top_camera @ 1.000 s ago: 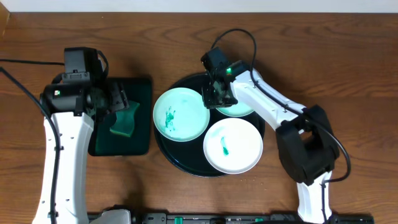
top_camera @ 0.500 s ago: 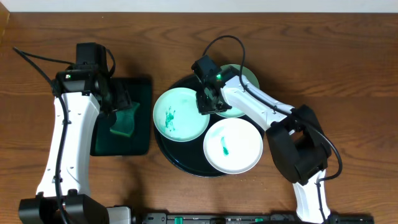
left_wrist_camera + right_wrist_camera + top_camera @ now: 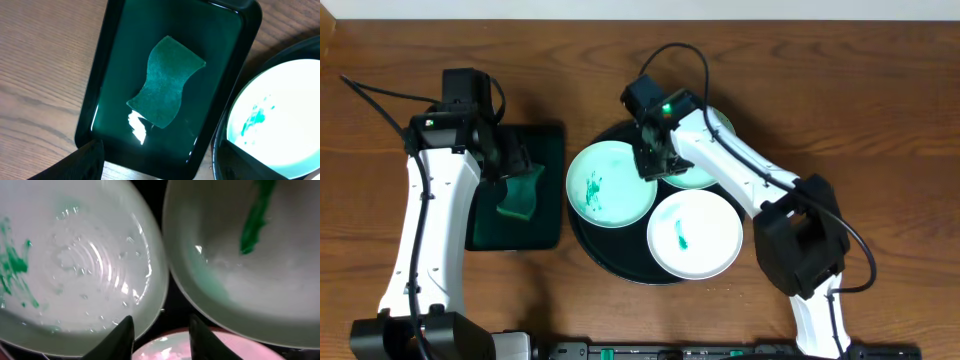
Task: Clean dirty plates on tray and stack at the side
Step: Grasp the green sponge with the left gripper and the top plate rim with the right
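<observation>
My left gripper is going to close on the narrow middle of the green sponge [image 3: 524, 189] [image 3: 165, 82] that lies in the dark-green tray.
The black tray [image 3: 620, 262] holds three white plates. The left plate [image 3: 611, 183] has green smears and also shows in the left wrist view [image 3: 280, 125] and the right wrist view [image 3: 75, 270]. The front plate [image 3: 695, 233] carries one green smear, and the right wrist view [image 3: 250, 255] shows another on the back plate. The back plate [image 3: 712, 160] is partly hidden by my right arm. My right gripper [image 3: 655, 162] is open and empty, low over the gap between the left and back plates [image 3: 161, 337]. My left gripper [image 3: 510, 165] is open and empty above the green sponge [image 3: 167, 82].
The sponge [image 3: 520, 195] lies in a rectangular dark-green tray [image 3: 548, 230], left of the black tray and almost touching it. The black tray's rim [image 3: 220, 150] is near my left gripper's right finger. Brown wood tabletop [image 3: 880, 120] lies all around.
My right gripper has shifted a little to the left and back over the plates. My left arm swung its elbow outward a second ago and has since stayed over the green tray.
</observation>
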Controlling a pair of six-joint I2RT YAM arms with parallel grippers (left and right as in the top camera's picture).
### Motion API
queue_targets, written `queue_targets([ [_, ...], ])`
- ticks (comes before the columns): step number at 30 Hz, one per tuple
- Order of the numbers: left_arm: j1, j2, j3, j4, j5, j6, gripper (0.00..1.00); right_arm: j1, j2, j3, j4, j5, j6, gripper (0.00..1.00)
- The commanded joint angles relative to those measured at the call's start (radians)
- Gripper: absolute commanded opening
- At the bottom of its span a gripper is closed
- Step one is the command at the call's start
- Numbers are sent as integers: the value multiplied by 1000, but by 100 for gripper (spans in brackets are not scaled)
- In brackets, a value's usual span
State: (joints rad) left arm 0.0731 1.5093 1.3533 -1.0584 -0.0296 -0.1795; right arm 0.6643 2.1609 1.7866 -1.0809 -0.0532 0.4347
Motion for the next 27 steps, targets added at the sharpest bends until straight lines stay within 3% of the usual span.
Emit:
queue_targets([
  [1,2,0,-9,-3,-10,2,73,26,7,-72,54,-11,69,33],
  [13,2,0,-9,-4,-9,2,73,27,7,-232,242,4,134,25],
  [14,2,0,-10,-5,-9,2,73,24,7,-232,256,4,134,22],
  [16,2,0,-11,-7,-9,2,73,15,8,-232,273,5,134,2],
  [27,2,126,-14,0,21,8,72,-4,27,-232,304,7,106,1],
])
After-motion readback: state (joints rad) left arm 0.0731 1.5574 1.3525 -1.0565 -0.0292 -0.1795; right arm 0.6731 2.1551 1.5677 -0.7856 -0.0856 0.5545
